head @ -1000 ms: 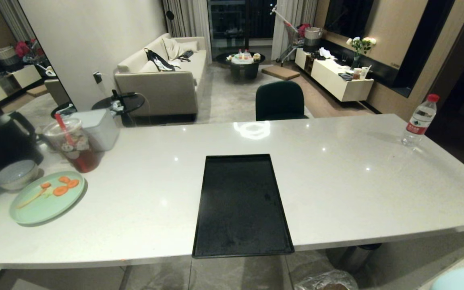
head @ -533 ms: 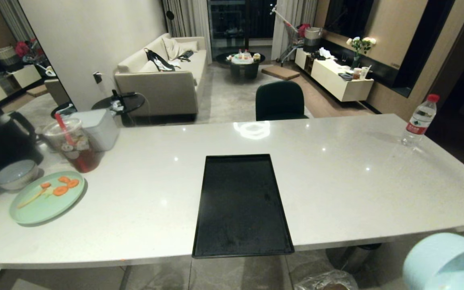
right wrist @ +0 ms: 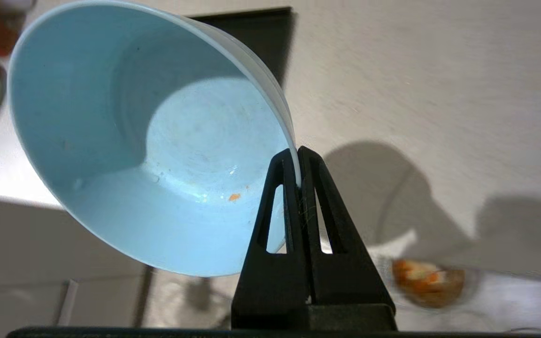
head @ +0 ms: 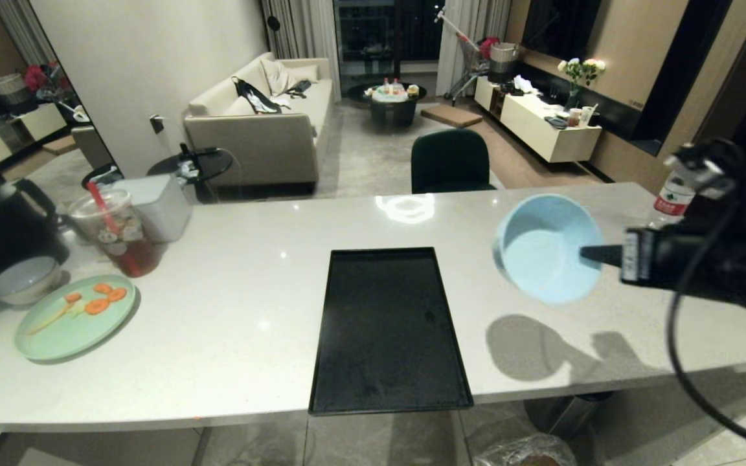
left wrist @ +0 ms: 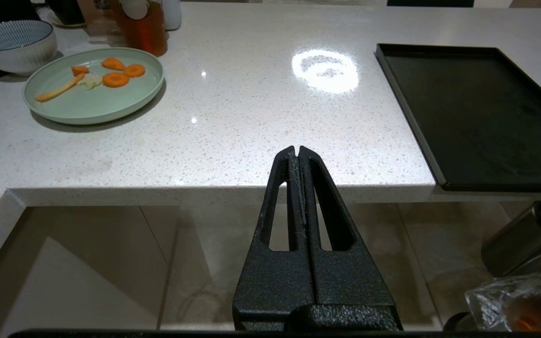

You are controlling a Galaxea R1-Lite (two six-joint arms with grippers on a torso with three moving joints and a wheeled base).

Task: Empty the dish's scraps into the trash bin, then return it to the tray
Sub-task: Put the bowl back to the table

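Observation:
I should set the dish down with my right gripper on the near half of the black tray [head: 393,344], halfway between the tray's long sides. The dish is still tipped in the air over the table.
The dish [head: 544,249] is a pale-blue bowl held in the air over the table, right of the tray [head: 389,327] and tipped on its side. My right gripper [head: 585,254] is shut on its rim. The right wrist view shows the rim pinched in the gripper [right wrist: 297,157], and the dish [right wrist: 148,141] holds only a small orange speck [right wrist: 234,197]. Orange scraps [right wrist: 428,277] lie blurred in the trash bin's clear bag [head: 522,452] under the table edge. My left gripper [left wrist: 297,149] is shut and empty, parked in front of the table's near edge, higher than the table top.
A mint-green plate [head: 75,317] with carrot slices, a ribbed bowl [head: 25,279] and a drink cup [head: 117,233] stand at the table's left. A water bottle [head: 671,194] stands at the far right. A second steel bin [head: 570,411] is under the table.
The right arm has swung up from the lower right corner with the dish, which now hangs above the table right of the tray. The left arm has not moved.

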